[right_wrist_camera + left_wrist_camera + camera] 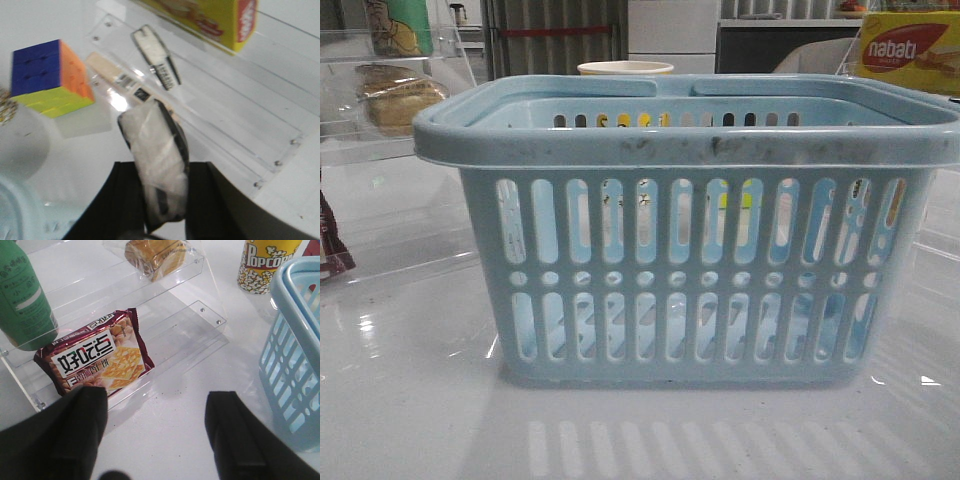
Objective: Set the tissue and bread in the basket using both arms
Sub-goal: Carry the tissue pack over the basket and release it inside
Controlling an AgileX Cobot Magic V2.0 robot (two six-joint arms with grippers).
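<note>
My left gripper is to close next on the clear wrap (386, 100) (151, 275) of the bread, at the side that faces the maroon biscuit packet.
The light blue slotted basket (690, 300) stands in the middle of the table; its wall shows in the left wrist view (295, 365) and its rim in the right wrist view (12, 210). The bread (155, 255), a golden loaf in clear wrap, lies on an upper step of a clear shelf, also in the front view (395, 95). My left gripper (157, 400) is open and empty over bare table in front of that shelf. My right gripper (161, 170) is shut on the tissue (155, 145), a small packet with a pale face and dark edges, held above the table. Neither gripper shows in the front view.
A maroon biscuit packet (97, 357) and a green bottle (25, 300) sit on the left shelf. A popcorn cup (265, 265) stands behind the basket. On the right are a colour cube (50, 75), a yellow box (210, 20) and a clear stepped shelf (240, 125).
</note>
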